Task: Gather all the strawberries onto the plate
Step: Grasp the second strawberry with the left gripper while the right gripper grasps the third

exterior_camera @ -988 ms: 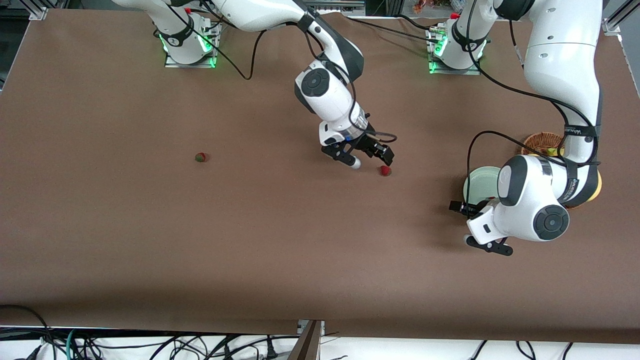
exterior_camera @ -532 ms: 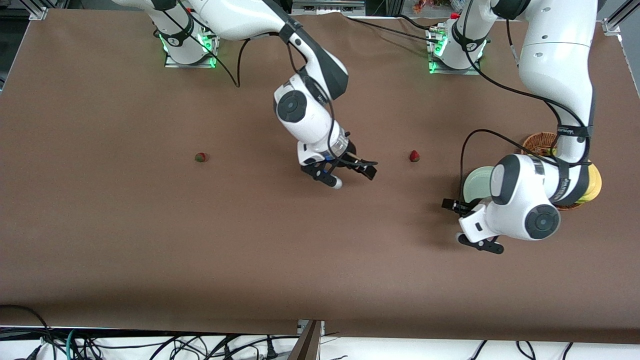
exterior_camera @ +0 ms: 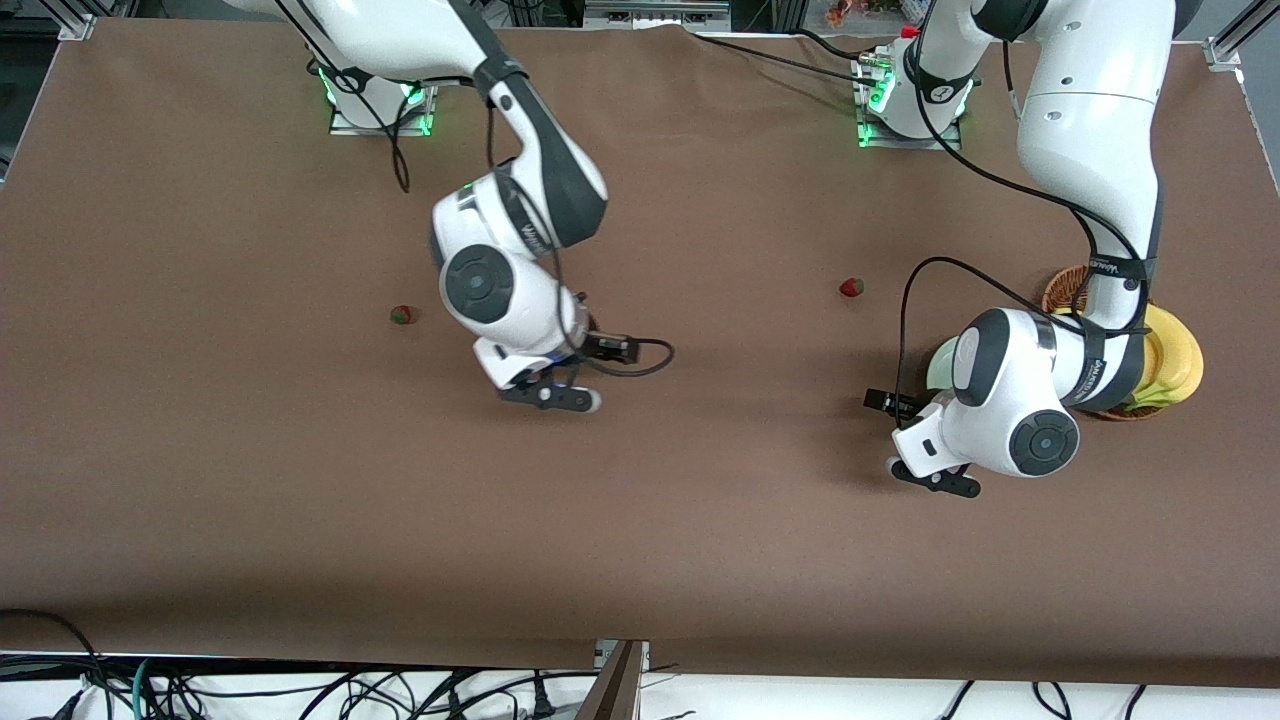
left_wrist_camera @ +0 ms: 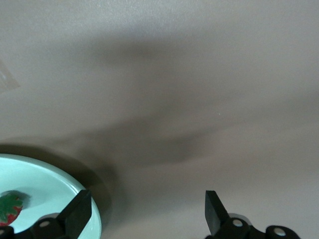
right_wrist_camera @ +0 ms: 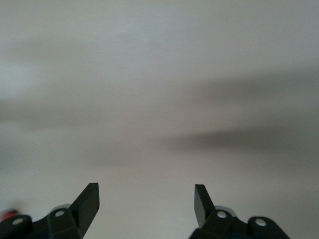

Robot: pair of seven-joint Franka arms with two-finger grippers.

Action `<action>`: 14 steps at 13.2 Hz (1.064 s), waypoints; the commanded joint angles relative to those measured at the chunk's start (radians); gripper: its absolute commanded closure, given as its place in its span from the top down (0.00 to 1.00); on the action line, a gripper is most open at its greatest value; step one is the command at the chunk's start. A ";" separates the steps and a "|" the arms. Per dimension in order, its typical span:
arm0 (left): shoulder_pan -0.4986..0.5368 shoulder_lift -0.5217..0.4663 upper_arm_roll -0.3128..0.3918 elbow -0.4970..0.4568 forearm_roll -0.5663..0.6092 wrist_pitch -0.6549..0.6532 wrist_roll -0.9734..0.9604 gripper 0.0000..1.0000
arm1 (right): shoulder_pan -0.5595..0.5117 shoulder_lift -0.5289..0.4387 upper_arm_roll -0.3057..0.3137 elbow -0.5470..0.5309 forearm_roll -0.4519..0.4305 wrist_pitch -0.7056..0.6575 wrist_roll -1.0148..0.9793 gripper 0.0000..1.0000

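Note:
My left gripper will close on the loose strawberry nearer the plate [exterior_camera: 852, 288], since it is still lying on the table.
One strawberry [exterior_camera: 403, 315] lies on the table toward the right arm's end. A second strawberry [exterior_camera: 852, 288] lies near the plate [exterior_camera: 937, 366], which is pale mint-green and mostly hidden under the left arm. A third strawberry [left_wrist_camera: 9, 210] lies in the plate [left_wrist_camera: 55, 181], as the left wrist view shows. My right gripper [exterior_camera: 588, 375] is open and empty over bare table between the two loose strawberries. My left gripper [exterior_camera: 906, 441] is open and empty over the table at the plate's rim, and one finger [left_wrist_camera: 79, 211] overlaps the rim in its wrist view.
A brown wicker basket [exterior_camera: 1072, 285] and a yellow object [exterior_camera: 1178, 358] sit beside the plate at the left arm's end, partly hidden by the left arm. The brown table [exterior_camera: 640, 520] runs wide toward the front camera.
My right gripper has swung away from the second strawberry toward the right arm's end. That strawberry has moved toward the left arm's end and farther from the camera. The left gripper has shifted slightly toward the middle.

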 commanded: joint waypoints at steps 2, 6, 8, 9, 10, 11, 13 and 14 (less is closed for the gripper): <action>0.005 -0.029 0.007 -0.045 -0.018 -0.040 -0.003 1.00 | 0.009 -0.142 -0.105 -0.232 -0.038 -0.051 -0.273 0.85; -0.003 -0.180 0.004 -0.307 -0.018 0.088 -0.006 1.00 | 0.010 -0.191 -0.188 -0.403 -0.083 -0.045 -0.430 0.85; -0.003 -0.272 -0.020 -0.513 -0.018 0.232 -0.008 1.00 | 0.010 -0.225 -0.218 -0.487 -0.152 -0.016 -0.479 0.85; -0.003 -0.317 -0.040 -0.618 -0.018 0.304 -0.035 1.00 | 0.010 -0.236 -0.237 -0.538 -0.158 0.016 -0.517 0.85; -0.004 -0.369 -0.053 -0.711 -0.016 0.361 -0.070 1.00 | 0.010 -0.248 -0.254 -0.597 -0.158 0.062 -0.560 0.85; -0.009 -0.407 -0.076 -0.787 -0.018 0.399 -0.096 1.00 | 0.010 -0.254 -0.264 -0.656 -0.158 0.122 -0.606 0.85; -0.015 -0.458 -0.093 -0.891 -0.018 0.437 -0.133 1.00 | 0.009 -0.271 -0.268 -0.786 -0.155 0.296 -0.674 0.85; -0.017 -0.478 -0.100 -0.922 -0.018 0.438 -0.138 1.00 | 0.009 -0.271 -0.268 -0.832 -0.152 0.361 -0.686 0.85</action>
